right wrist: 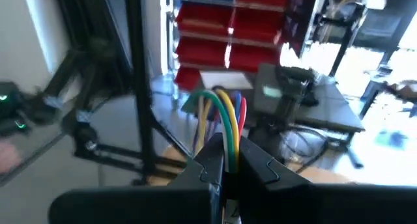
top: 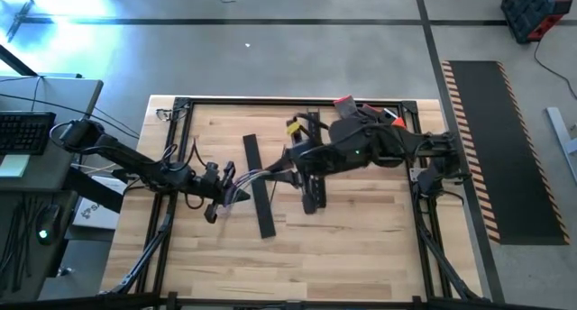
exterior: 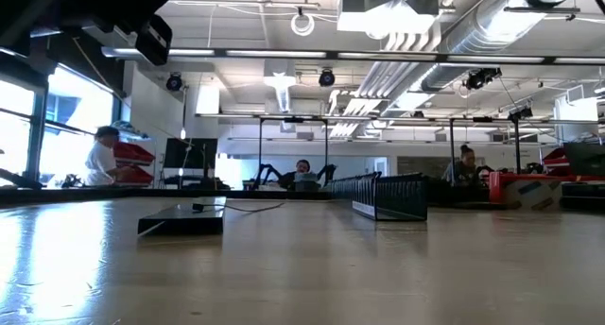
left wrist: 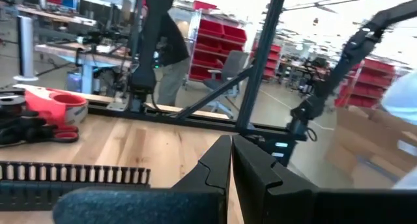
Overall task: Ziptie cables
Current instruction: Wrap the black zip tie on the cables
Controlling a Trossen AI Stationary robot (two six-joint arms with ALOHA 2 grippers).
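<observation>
Next, I let go of the cables with my right gripper on the bare wood (top: 287, 253) by the near end of the flat black strip.
The cables (top: 257, 176) are a thin bundle held in my right gripper above the table's middle. In the right wrist view they show as green, yellow, red and blue wires (right wrist: 225, 116) arching up out of the shut fingers. My right gripper (top: 281, 171) comes in from the table's right and is shut on them (right wrist: 223, 160). My left gripper (top: 227, 184) comes in from the left, and its shut fingers (left wrist: 231, 160) are empty. My right gripper is out of the low view, and my left gripper shows in part at its top left. My left gripper is shut on nothing, coming roughly level from the table's left. Its fingers are bare in the left wrist view. My right gripper pinches several wires together between its two fingers (right wrist: 212, 162), at the bundle's right part (right wrist: 228, 142). It comes from the table's right. The wires rise from the fingertips, bend over in an arch and are lifted clear of the table.
A flat black strip (top: 259, 197) lies on the wood under the cables. A black comb-toothed channel (top: 311, 170) lies under the right arm (exterior: 388, 197). Red, yellow and dark tools (top: 347, 112) sit by the far edge. The black frame (top: 180, 103) rims the table.
</observation>
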